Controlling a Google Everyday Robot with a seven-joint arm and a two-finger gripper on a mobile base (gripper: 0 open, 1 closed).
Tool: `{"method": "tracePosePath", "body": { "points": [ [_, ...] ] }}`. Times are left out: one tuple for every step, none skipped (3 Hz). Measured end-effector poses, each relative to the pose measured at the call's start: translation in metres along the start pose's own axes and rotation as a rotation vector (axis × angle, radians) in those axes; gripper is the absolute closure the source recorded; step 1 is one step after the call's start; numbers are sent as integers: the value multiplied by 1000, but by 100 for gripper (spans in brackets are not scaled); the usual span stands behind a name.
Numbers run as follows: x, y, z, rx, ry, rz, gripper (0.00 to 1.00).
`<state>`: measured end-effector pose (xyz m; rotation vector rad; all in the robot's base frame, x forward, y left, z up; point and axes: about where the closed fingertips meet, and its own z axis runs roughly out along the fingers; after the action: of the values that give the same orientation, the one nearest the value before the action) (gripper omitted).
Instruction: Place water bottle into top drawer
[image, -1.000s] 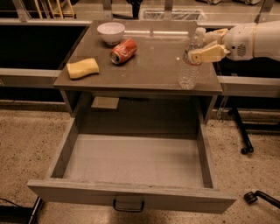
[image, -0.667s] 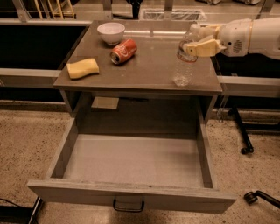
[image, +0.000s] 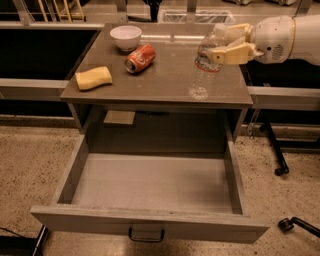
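My gripper is going to release the water bottle near the back of the top drawer's grey bottom (image: 190, 162). The bottle now hangs tilted over the tabletop.
The water bottle (image: 204, 66) is clear ribbed plastic with a red-and-white label band. It hangs tilted over the right part of the tabletop, base pointing down toward the table's front edge. My gripper (image: 224, 44) comes in from the right on a white arm and is shut on the water bottle's upper part; its cap is hidden by the fingers. The top drawer (image: 150, 185) is pulled wide open below the table, pale grey floor bare, with a small dark handle (image: 146, 234) on its front.
On the tabletop (image: 160, 80) lie a red soda can (image: 140, 58) on its side, a white bowl (image: 125, 36) at the back and a yellow sponge (image: 93, 78) at the left. A chair base with casters (image: 280, 170) stands to the right on the floor.
My gripper has lifted the water bottle off the tabletop and carried it slightly left; the bottle now hangs tilted in the air.
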<state>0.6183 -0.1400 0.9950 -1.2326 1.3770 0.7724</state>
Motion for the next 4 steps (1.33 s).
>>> {"method": "tracePosePath", "body": {
  "points": [
    [8, 35, 1, -30, 77, 24, 100],
    [35, 54, 21, -88, 107, 73, 100],
    [65, 55, 27, -74, 47, 103, 100],
    [121, 63, 38, -66, 23, 83, 100]
  ]
}}
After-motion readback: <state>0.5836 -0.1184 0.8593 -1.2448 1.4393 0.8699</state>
